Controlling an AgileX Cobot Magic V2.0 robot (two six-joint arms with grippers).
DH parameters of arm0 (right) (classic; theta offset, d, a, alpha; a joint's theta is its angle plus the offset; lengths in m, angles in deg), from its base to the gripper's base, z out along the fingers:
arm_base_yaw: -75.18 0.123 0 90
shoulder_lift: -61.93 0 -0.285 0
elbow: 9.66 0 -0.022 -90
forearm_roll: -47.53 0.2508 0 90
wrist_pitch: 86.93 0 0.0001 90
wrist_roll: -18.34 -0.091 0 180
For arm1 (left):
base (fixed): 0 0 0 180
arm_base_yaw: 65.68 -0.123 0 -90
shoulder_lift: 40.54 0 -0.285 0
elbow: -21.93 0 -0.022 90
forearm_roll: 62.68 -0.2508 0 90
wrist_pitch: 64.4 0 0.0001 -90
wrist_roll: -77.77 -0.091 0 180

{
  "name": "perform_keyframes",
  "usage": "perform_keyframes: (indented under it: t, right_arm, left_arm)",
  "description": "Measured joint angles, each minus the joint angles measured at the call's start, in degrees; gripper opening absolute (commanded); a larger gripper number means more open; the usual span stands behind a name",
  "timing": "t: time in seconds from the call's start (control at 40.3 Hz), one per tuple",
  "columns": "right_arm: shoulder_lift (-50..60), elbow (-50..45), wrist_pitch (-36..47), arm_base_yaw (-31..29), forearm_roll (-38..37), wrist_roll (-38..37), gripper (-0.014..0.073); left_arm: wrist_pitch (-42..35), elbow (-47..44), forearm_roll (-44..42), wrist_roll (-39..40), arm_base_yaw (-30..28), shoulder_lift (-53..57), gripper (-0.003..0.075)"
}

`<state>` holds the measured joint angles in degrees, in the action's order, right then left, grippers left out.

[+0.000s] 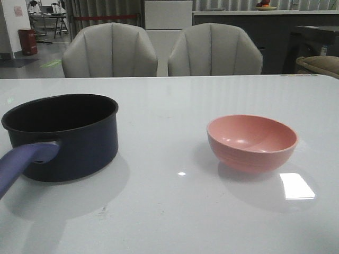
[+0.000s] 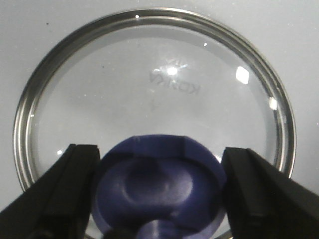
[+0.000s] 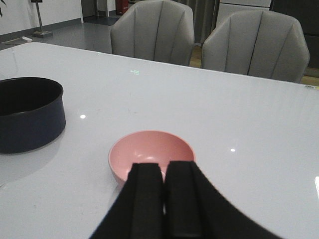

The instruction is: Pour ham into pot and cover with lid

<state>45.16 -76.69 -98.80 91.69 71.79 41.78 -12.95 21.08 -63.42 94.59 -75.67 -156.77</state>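
Observation:
The left gripper should release the glass lid on the dark navy pot's round rim (image 1: 59,112), over the pot's black inside.
The dark navy pot (image 1: 69,143) stands at the table's left, its blue-purple handle (image 1: 21,164) pointing toward me; it also shows in the right wrist view (image 3: 30,119). No ham shows in its black inside or in the pink bowl (image 1: 251,156). The glass lid (image 2: 159,84) with a steel rim lies flat on the white table, seen only in the left wrist view. My left gripper (image 2: 159,164) has its fingers pressed against both sides of the dark blue knob (image 2: 159,189). My right gripper (image 3: 164,172) is shut and empty, well back from the pink bowl (image 3: 149,147).
Two grey chairs (image 1: 159,50) stand behind the table's far edge. Neither arm shows in the front view. Bare white tabletop (image 1: 169,121) lies between the pot and the bowl.

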Motion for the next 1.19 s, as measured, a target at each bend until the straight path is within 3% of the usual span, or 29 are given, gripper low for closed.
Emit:
perform_keyframes:
  t: [0.472,0.919,1.192]
  right_arm:
    - [0.0,0.0,0.0,0.0,0.0,0.0,0.015]
    - [0.0,0.0,0.0,0.0,0.0,0.0,0.015]
    - [0.0,0.0,0.0,0.0,0.0,0.0,0.015]
  left_arm:
    - [1.9,2.6,0.3,-3.8,1.0,9.4,0.0386]
    - [8.0,14.2,1.2,-6.9,19.3,11.1,0.0386]
    - [9.7,14.8,2.2,-6.9,25.8,7.8,0.0386]
